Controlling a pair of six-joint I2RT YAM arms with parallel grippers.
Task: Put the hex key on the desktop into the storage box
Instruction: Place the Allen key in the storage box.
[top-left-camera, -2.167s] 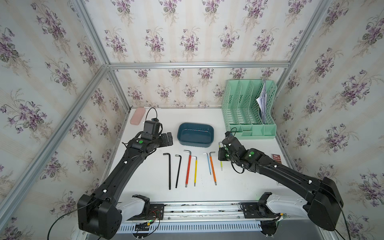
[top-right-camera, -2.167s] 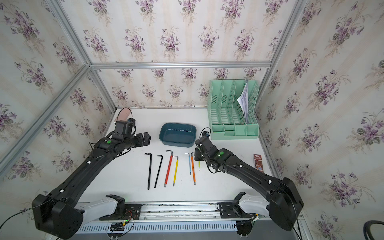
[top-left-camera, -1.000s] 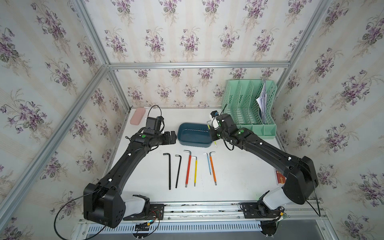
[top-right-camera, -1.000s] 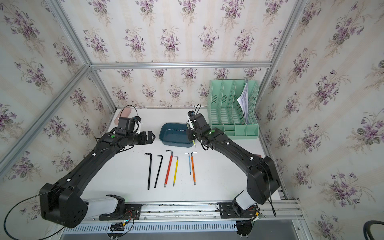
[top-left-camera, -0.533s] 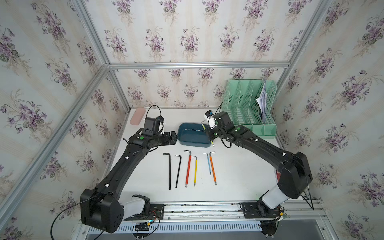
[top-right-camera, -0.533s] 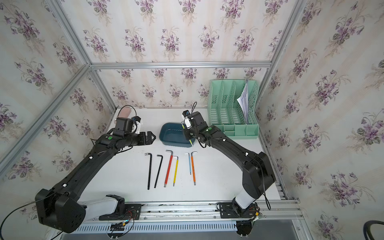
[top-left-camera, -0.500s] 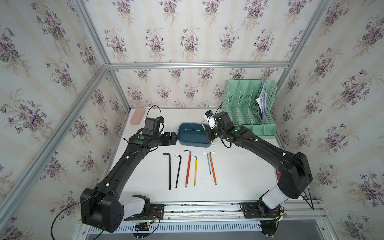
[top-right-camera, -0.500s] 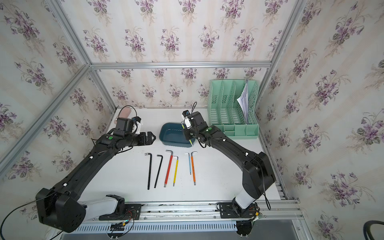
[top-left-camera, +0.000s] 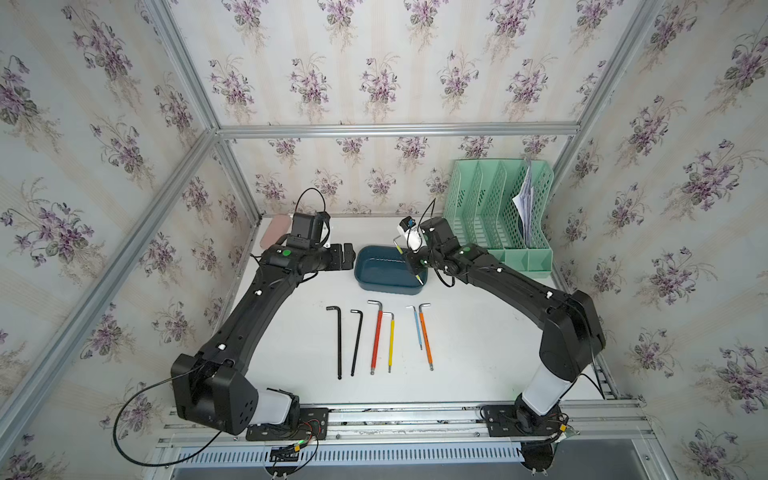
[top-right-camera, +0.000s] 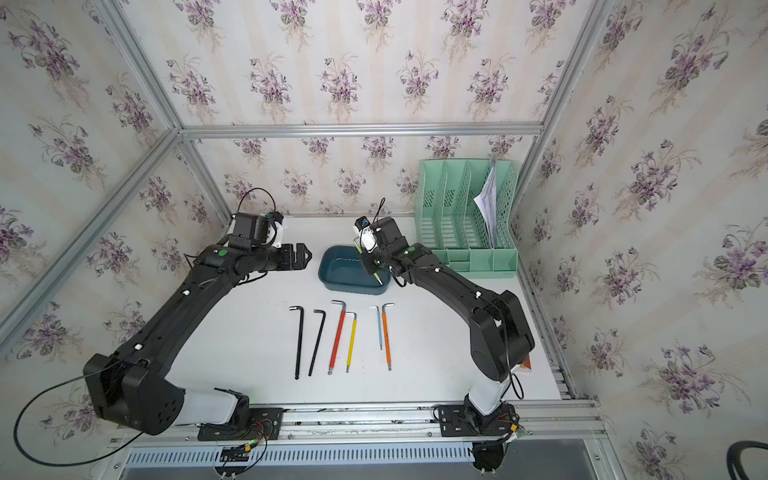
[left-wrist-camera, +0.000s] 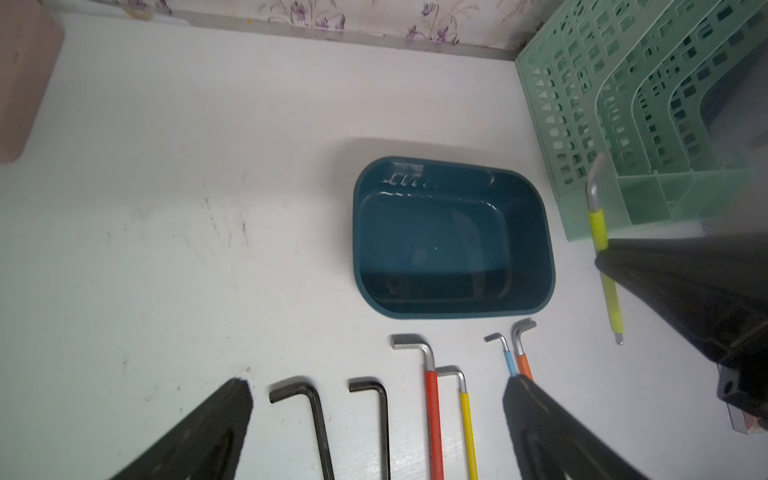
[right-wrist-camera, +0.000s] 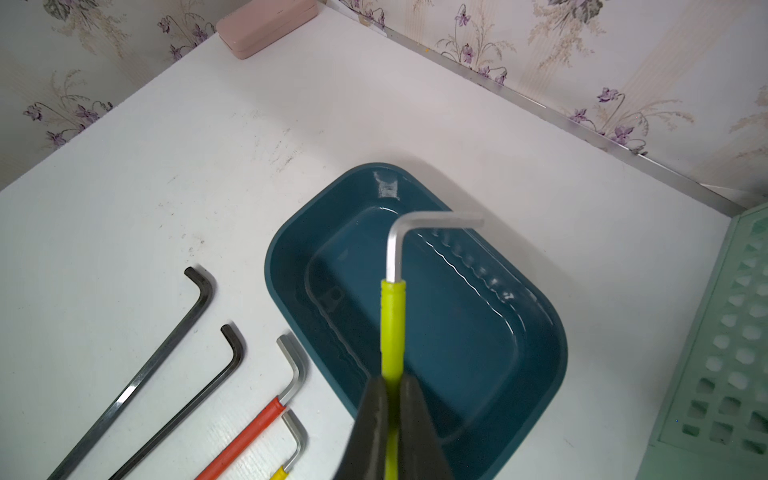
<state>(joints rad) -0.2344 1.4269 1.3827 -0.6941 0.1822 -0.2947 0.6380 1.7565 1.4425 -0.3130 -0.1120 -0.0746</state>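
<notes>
The robot's right gripper will set the lime-green hex key down on the middle of the dark teal storage box's bottom (top-left-camera: 392, 274) (right-wrist-camera: 414, 313). The key now hangs slanted above the box.
My right gripper (right-wrist-camera: 392, 380) is shut on a lime-green hex key (right-wrist-camera: 392, 324), its bent silver end pointing away from the fingers. It holds the key over the right part of the dark teal storage box (top-left-camera: 386, 289), which is empty inside (right-wrist-camera: 457, 332). In both top views the key (top-right-camera: 377, 277) hangs slanted above the box (top-right-camera: 353, 289). My left gripper (top-left-camera: 347, 257) is open just left of the box, holding nothing (left-wrist-camera: 376, 382). On the white desktop (top-left-camera: 478, 353) lie two black keys (top-left-camera: 339, 340), a red (top-left-camera: 377, 336), a yellow (top-left-camera: 391, 340), a blue (top-left-camera: 417, 328) and an orange one (top-left-camera: 425, 336).
A tall mint-green file rack (top-left-camera: 494, 216) with papers stands at the back right, close to the box. A small pink case (top-left-camera: 274, 226) lies in the back left corner. A small reddish object (top-right-camera: 525, 363) sits by the right rail, behind the right arm.
My right gripper has carried the green key up from the desktop and leftward, from the box's right rim to above its inside. The left arm has moved too, its gripper shifting a little toward the back.
</notes>
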